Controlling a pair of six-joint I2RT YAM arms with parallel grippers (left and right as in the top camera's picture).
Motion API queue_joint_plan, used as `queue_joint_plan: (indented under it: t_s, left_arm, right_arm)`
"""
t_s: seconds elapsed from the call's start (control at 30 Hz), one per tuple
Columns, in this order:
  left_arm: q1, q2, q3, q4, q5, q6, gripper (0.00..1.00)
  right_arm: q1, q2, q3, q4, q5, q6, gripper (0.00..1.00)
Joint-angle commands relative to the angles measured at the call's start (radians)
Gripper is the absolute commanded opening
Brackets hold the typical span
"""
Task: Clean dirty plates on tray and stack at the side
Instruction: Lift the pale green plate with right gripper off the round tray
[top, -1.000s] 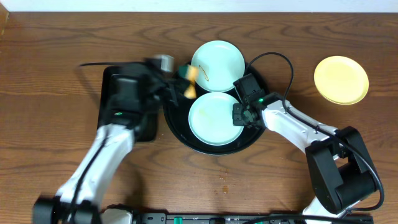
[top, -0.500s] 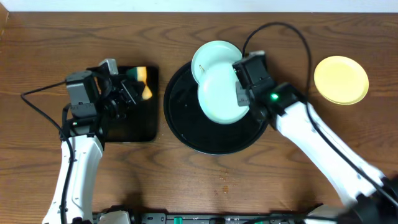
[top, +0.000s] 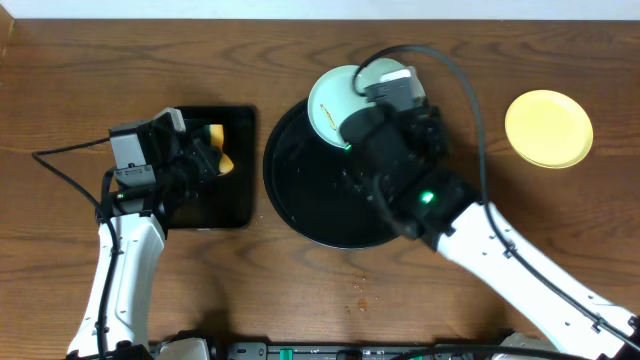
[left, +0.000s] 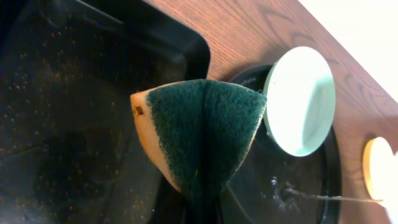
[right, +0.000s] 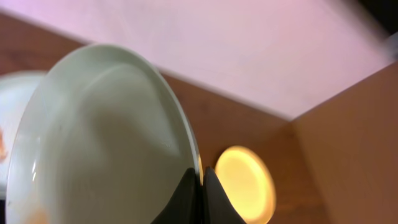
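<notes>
The pale green plate is tilted. My right gripper should set it down on top of the pale yellow plate (top: 547, 127) (right: 245, 185).
My right gripper (right: 200, 186) is shut on the rim of a pale green plate (right: 99, 143) and holds it tilted, high above the round black tray (top: 290, 190). In the overhead view my raised right arm (top: 400, 150) hides part of that plate. A second pale plate (top: 332, 95) lies at the tray's back rim; it also shows in the left wrist view (left: 300, 99), and the right wrist view (right: 11, 106) shows its brownish smear. The pale yellow plate (top: 548, 128) lies on the table at the right. My left gripper (top: 205, 155) is shut on a green-and-yellow sponge (left: 199, 130).
A smaller rectangular black tray (top: 225, 205) lies left of the round one, under my left gripper. The table is brown wood (top: 300, 290), with a pale wall beyond its back edge. Cables trail from both arms.
My right gripper has lifted the pale green plate off the round tray and raised it towards the camera. My left gripper has carried the sponge from the plates back over the rectangular tray.
</notes>
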Motion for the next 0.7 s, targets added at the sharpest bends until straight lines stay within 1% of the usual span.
queue_joint_plan:
  t_s: [0.0, 0.2, 0.4, 0.5, 0.67]
  left_arm:
    - [0.005, 0.005, -0.001, -0.003, -0.020, 0.024, 0.08]
    - [0.005, 0.005, -0.001, -0.003, -0.020, 0.024, 0.08]
    - [0.005, 0.005, -0.001, -0.003, -0.020, 0.024, 0.08]
    - [0.005, 0.005, -0.001, -0.003, -0.020, 0.024, 0.08]
    - [0.005, 0.005, -0.001, -0.003, -0.020, 0.024, 0.08]
  right_arm:
    - [0.083, 0.010, 0.006, 0.063, 0.240, -0.132, 0.01]
    - [0.180, 0.035, 0.006, 0.197, 0.269, -0.303, 0.01]
    - [0.198, 0.086, 0.006, 0.278, 0.269, -0.472, 0.01]
    - [0.198, 0.108, 0.006, 0.299, 0.269, -0.516, 0.01]
    - [0.198, 0.119, 0.006, 0.328, 0.266, -0.545, 0.01]
